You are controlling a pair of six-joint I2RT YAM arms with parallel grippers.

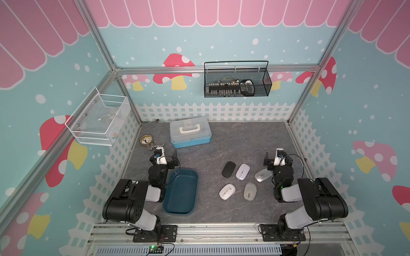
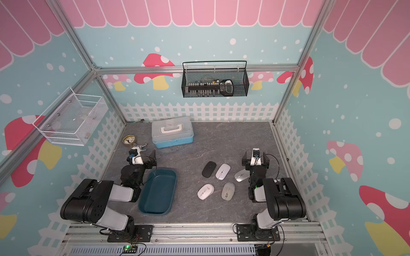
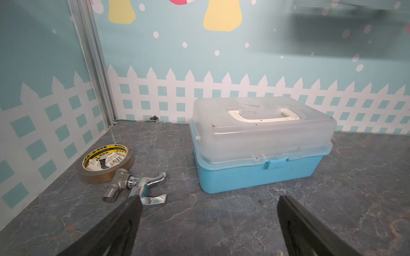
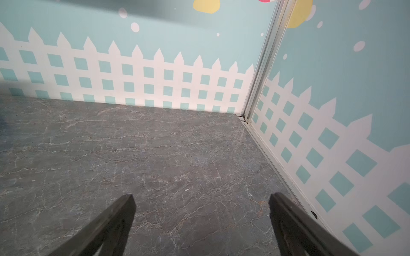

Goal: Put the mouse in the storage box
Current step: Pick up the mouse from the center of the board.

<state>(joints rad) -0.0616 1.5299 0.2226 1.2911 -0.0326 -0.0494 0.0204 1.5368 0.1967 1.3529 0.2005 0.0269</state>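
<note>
The robot's right gripper should next move to the grey mouse in front of the silver mouse and close on the grey mouse's sides (image 1: 249, 193).
The storage box (image 1: 180, 192) (image 2: 158, 192) is a dark teal tub lying empty on the grey table, just right of my left arm. Several mice lie to its right in both top views: a black mouse (image 1: 228, 169), a white mouse (image 1: 242, 171), a silver mouse (image 1: 263, 175), another white mouse (image 1: 227, 191) and a grey mouse (image 1: 250, 191). My left gripper (image 1: 166, 152) (image 3: 208, 206) hovers open behind the box with nothing between its fingers. My right gripper (image 1: 277, 158) (image 4: 202, 204) is open and empty behind the silver mouse, facing the back right corner.
A light-blue case (image 1: 190, 133) (image 3: 261, 144) with a translucent lid stands at the back. A tape roll (image 3: 105, 163) and a chrome faucet (image 3: 137, 184) lie by the left wall. A black wire basket (image 1: 237, 82) and a white mesh basket (image 1: 99, 119) hang on the walls.
</note>
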